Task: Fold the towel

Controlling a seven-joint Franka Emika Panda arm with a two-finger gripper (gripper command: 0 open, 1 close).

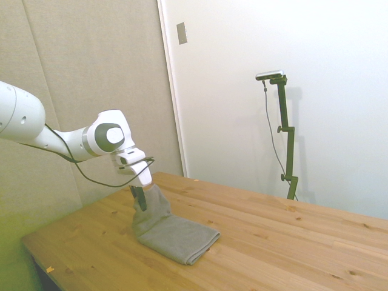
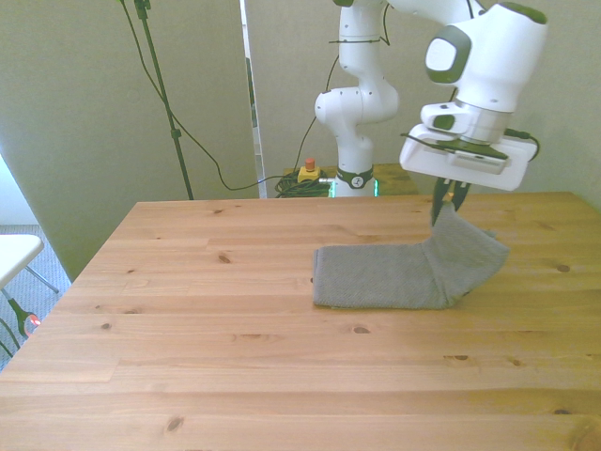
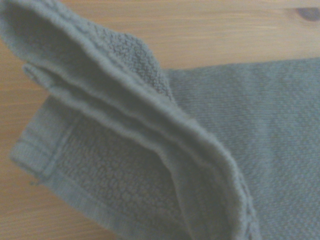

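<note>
Next, my gripper lets go of the towel's raised end on top of the flat opposite end (image 2: 331, 256), near its corner closest to my base. The raised end is now up off the wood.
The grey towel (image 1: 176, 233) lies on the wooden table (image 1: 273, 242), folded in layers, with one end pulled up off the wood. My gripper (image 1: 140, 197) is shut on that raised end, pinching its top edge. In the front view the towel (image 2: 385, 274) stretches flat toward the front view's left, and its lifted end rises to my gripper (image 2: 446, 205) at the front view's right. Up close, the wrist view shows the towel (image 3: 150, 135) with its thick hemmed edges bunched and a lower layer beneath them.
A yellow box with a red button (image 2: 308, 171) sits behind the table's far edge near the arm's base. A white table corner (image 2: 14, 252) shows at the front view's left edge. Bare wood surrounds the towel.
</note>
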